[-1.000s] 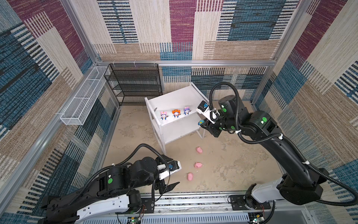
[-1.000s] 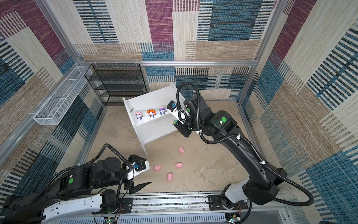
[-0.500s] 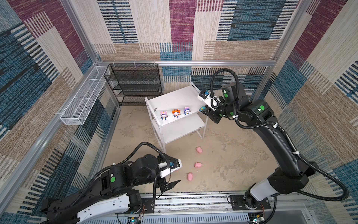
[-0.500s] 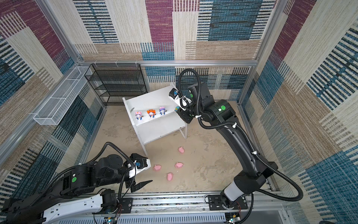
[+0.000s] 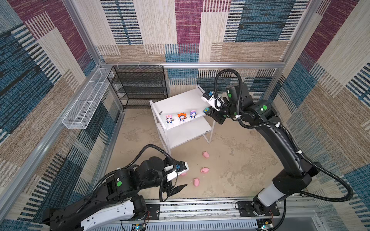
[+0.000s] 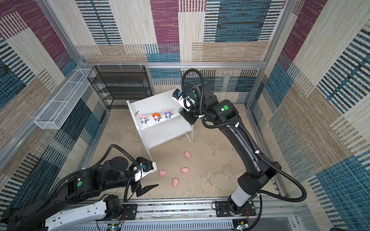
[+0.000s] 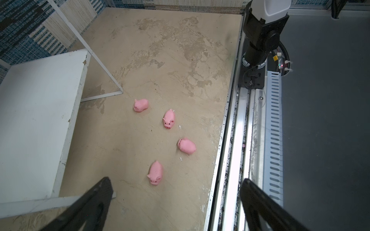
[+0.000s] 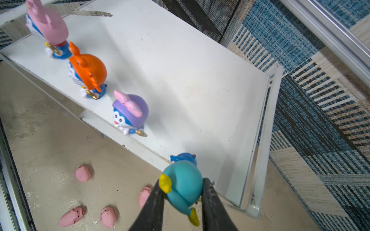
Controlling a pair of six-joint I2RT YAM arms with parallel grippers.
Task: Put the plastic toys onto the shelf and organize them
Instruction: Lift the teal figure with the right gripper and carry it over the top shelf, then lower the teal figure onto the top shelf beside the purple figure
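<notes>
Next, my right gripper sets the teal-hooded figurine down on the top board's front edge (image 5: pixel 203 112) (image 8: pixel 187 164) next to the purple-hooded figurine.
The white shelf (image 5: pixel 181 100) (image 8: pixel 180 80) stands at the back of the floor. Along its top board's front edge stand a pink-hooded figurine (image 5: pixel 169 119), an orange-hooded one (image 5: pixel 181 116) and a purple-hooded one (image 5: pixel 193 114). My right gripper (image 8: pixel 182 181) (image 5: pixel 208 112) is shut on the teal-hooded figurine (image 8: pixel 183 188), held just off the board's right front corner. Several pink pigs (image 7: pixel 155 173) (image 6: pixel 185 170) lie on the floor before the shelf. My left gripper (image 7: pixel 176 181) hovers high above the floor, well clear of the pigs, open and with nothing between its fingers.
A black wire-mesh rack (image 5: pixel 138 86) stands against the back wall, left of the shelf. A long white wire basket (image 5: pixel 86 100) hangs on the left wall. The metal rail (image 7: pixel 236 140) carrying both arm bases runs along the front edge.
My right arm has carried the teal-hooded figurine up and back, from beside the shelf's right side to the top board's right front corner. My left arm has barely shifted.
</notes>
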